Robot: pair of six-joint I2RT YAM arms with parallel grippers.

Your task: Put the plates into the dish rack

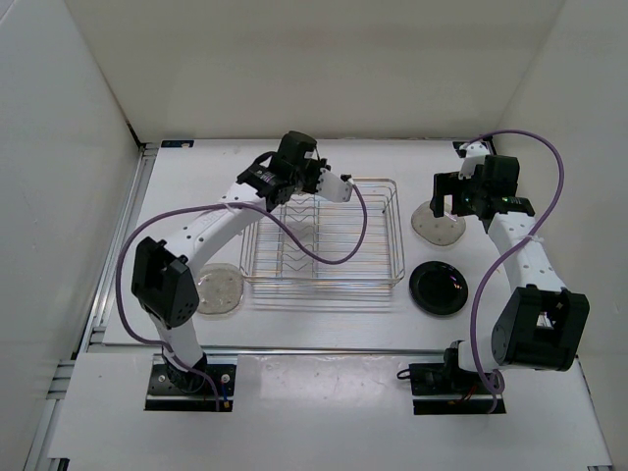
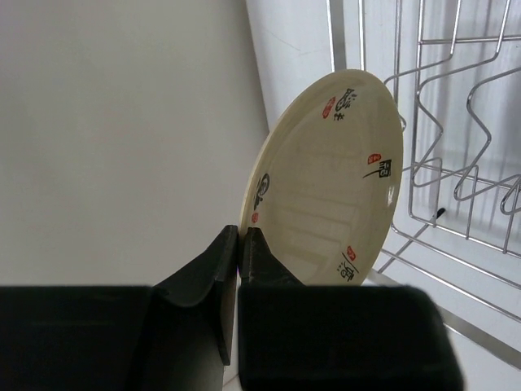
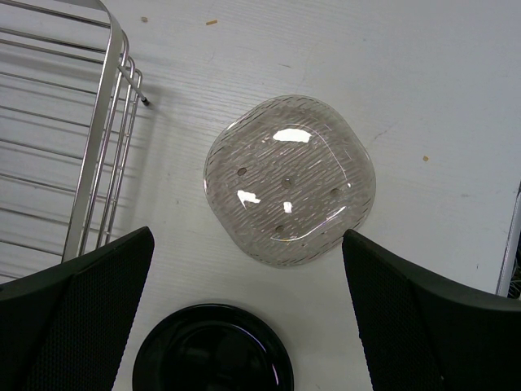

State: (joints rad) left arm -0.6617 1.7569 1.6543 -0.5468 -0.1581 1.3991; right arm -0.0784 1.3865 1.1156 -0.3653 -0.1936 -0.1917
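My left gripper will release the cream-yellow plate upright between the rack's far rim and the farthest zigzag prong [image 1: 303, 208] [image 2: 391, 104]. The plate is now held above the rack.
My left gripper [image 1: 327, 181] is shut on the rim of a cream-yellow plate [image 2: 330, 187] with red and black marks. It holds the plate on edge above the far left part of the chrome wire dish rack [image 1: 392, 257]. The plate [image 1: 339, 186] stands near the zigzag prongs [image 2: 480, 155]. My right gripper [image 1: 447, 202] is open and empty, hovering over a pale translucent plate [image 3: 289, 191] that lies flat on the table right of the rack. A glossy black plate [image 3: 213, 350] lies just nearer. A speckled beige plate [image 1: 218, 290] lies flat left of the rack.
White walls close in the table on the left, back and right. The rack's right rim [image 3: 102, 138] stands close to my right gripper's left finger [image 3: 81, 309]. Purple cables loop from both arms, the left one over the rack [image 1: 339, 257].
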